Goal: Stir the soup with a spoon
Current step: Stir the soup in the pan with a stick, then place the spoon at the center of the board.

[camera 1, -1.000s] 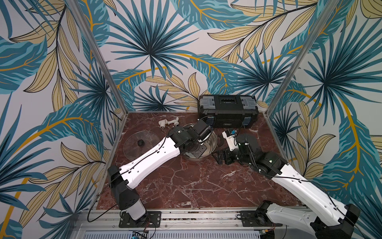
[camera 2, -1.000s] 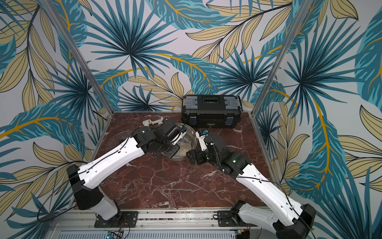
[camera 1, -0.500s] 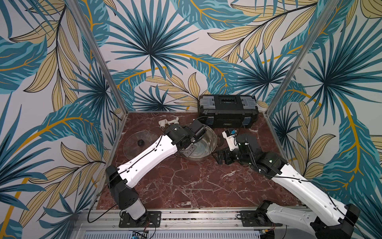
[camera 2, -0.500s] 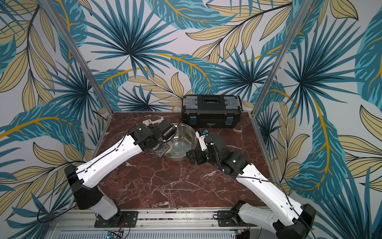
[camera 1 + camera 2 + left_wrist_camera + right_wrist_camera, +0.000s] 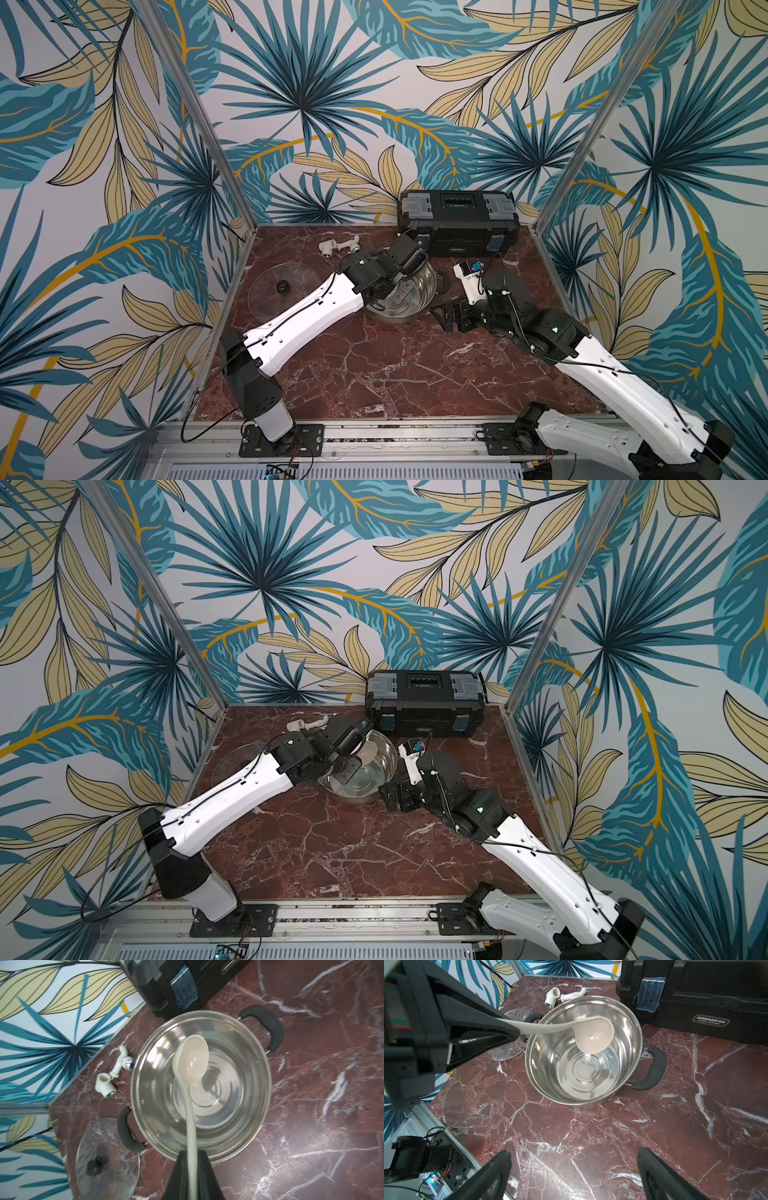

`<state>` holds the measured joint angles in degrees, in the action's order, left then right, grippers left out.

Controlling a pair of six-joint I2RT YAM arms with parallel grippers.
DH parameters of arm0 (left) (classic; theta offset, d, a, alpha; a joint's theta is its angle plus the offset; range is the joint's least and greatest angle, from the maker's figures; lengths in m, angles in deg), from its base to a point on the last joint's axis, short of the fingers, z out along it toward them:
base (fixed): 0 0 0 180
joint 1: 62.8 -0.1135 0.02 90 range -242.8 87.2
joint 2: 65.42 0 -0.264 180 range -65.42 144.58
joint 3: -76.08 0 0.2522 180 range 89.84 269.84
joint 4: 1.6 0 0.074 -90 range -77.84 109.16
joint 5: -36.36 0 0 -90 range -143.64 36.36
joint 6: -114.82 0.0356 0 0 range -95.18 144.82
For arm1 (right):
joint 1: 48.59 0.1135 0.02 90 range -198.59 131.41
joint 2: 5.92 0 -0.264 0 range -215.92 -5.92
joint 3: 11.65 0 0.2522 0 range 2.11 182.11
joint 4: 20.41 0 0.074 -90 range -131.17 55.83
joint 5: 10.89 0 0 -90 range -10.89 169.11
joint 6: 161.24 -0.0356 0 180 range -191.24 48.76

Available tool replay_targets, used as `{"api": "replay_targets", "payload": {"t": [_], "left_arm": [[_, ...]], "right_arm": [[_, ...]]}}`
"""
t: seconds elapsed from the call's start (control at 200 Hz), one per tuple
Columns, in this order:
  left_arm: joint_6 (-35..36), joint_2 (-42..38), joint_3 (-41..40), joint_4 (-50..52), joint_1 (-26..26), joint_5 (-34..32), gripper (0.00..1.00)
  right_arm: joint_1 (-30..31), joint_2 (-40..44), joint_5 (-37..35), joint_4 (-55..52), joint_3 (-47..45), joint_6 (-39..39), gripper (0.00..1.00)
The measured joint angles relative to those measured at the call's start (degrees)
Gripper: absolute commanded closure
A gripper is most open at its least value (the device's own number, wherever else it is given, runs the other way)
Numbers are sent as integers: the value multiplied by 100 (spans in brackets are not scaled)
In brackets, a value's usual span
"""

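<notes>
My left gripper needs to put the spoon down and let go of it on the bare marble [image 5: 423, 360] [image 5: 304, 1154] in front of the steel pot.
My left gripper [image 5: 192, 1153] is shut on the slim handle of the cream-beige spoon [image 5: 191, 1061]. It reaches over the near rim of the steel pot [image 5: 268, 1076]. The spoon's round bowl [image 5: 593, 1036] hangs inside the pot's mouth toward the far wall, above the shiny floor. No soup shows, only bare steel. In both top views the left gripper [image 5: 399, 291] [image 5: 347, 773] covers part of the pot [image 5: 419, 291] [image 5: 382, 758]. My right gripper [image 5: 574, 1152] [image 5: 451, 320] stands open and empty, high over the marble just right of the pot.
A glass lid [image 5: 282, 286] [image 5: 106, 1161] with a black knob lies left of the pot. White pipe fittings [image 5: 338, 247] [image 5: 108, 1082] lie behind it by the back wall. A black toolbox [image 5: 457, 224] [image 5: 695, 1001] stands close behind the pot. The pot has a black handle [image 5: 652, 1070] on each side.
The left arm swung the spoon left across the pot, then back to the right. The right arm has shifted slightly to the right and stayed open.
</notes>
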<state>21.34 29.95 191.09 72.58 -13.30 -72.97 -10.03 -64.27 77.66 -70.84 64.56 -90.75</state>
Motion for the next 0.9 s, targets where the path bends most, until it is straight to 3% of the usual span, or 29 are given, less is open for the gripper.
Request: {"api": "replay_targets", "payload": {"t": [0.13, 0.276, 0.471, 0.641, 0.746, 0.902], "left_arm": [[-164, -9, -4, 50, 24, 470, 100], [-323, -334, -162, 254, 17, 540, 100], [-511, -1786, -227, 105, -83, 590, 100], [-1060, -2826, -275, -284, -199, 1394, 100], [-1670, -3217, -1001, -914, -197, 2216, 100], [-2806, -3611, -2776, -1950, -190, 3187, 100]], "right_arm": [[0, 118, -57, -96, 0, 0, 0], [0, 258, -131, -210, 0, 0, 1], [0, 387, -291, -304, 0, 0, 0], [0, 575, -603, -531, 15, 0, 1], [0, 717, -876, -748, 87, 4, 0], [0, 1029, -1362, -1060, 175, 4, 1]]}}
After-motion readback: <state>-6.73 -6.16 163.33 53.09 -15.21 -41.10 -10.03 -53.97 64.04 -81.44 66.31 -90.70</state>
